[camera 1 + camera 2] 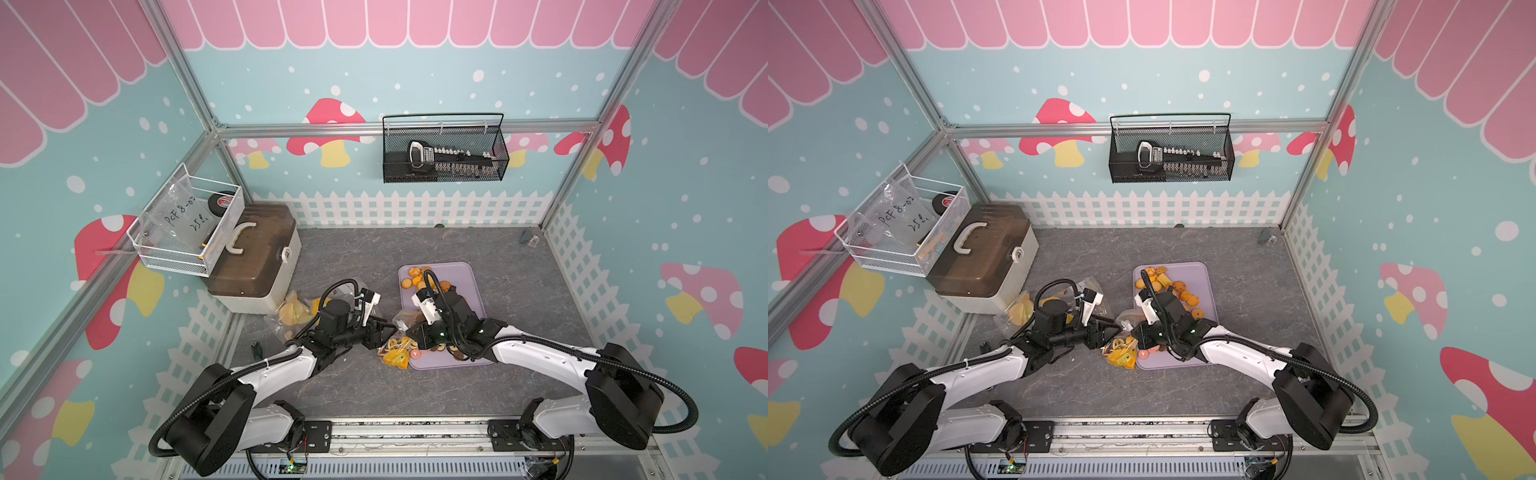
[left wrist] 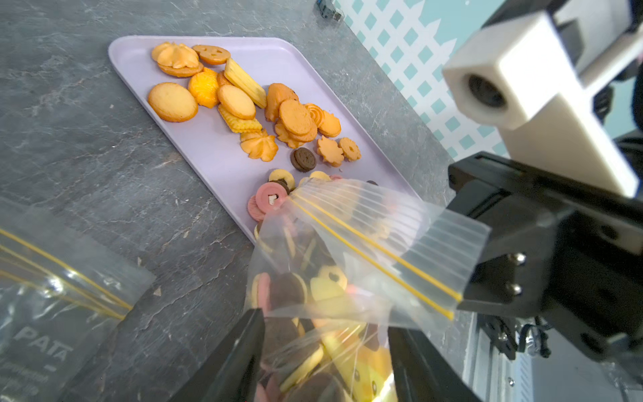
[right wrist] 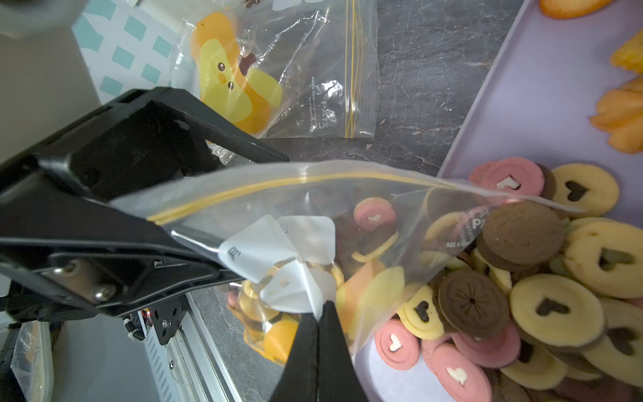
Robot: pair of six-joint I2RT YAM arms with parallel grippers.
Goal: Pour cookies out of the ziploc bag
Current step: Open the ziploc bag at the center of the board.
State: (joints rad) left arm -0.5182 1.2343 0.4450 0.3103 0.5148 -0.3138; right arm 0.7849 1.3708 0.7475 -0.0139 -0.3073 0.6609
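My left gripper will close on the film (image 2: 328, 323) below the zip line before my right gripper opens, as only my right gripper holds the bag, beside the sticker.
The clear ziploc bag (image 1: 397, 347) (image 2: 348, 261) (image 3: 313, 215), with a yellow zip line, hangs at the lilac tray's (image 1: 469, 282) (image 2: 208, 146) near left corner. It still holds pink, yellow and brown cookies. My right gripper (image 1: 409, 332) (image 3: 318, 309) is shut on the bag's film beside a white sticker. My left gripper (image 1: 390, 327) (image 2: 325, 320) stands open, a jaw on each side of the bag. Orange cookies (image 2: 243, 101) lie at the tray's far end. Pink, yellow and brown cookies (image 3: 556, 278) are heaped at the bag's mouth.
A second ziploc bag (image 1: 295, 311) (image 3: 278, 69) with a yellow duck print lies flat left of my left arm. A brown-lidded box (image 1: 253, 257) and a white wire basket (image 1: 187, 224) stand at the back left. A black mesh basket (image 1: 444, 149) hangs on the back wall.
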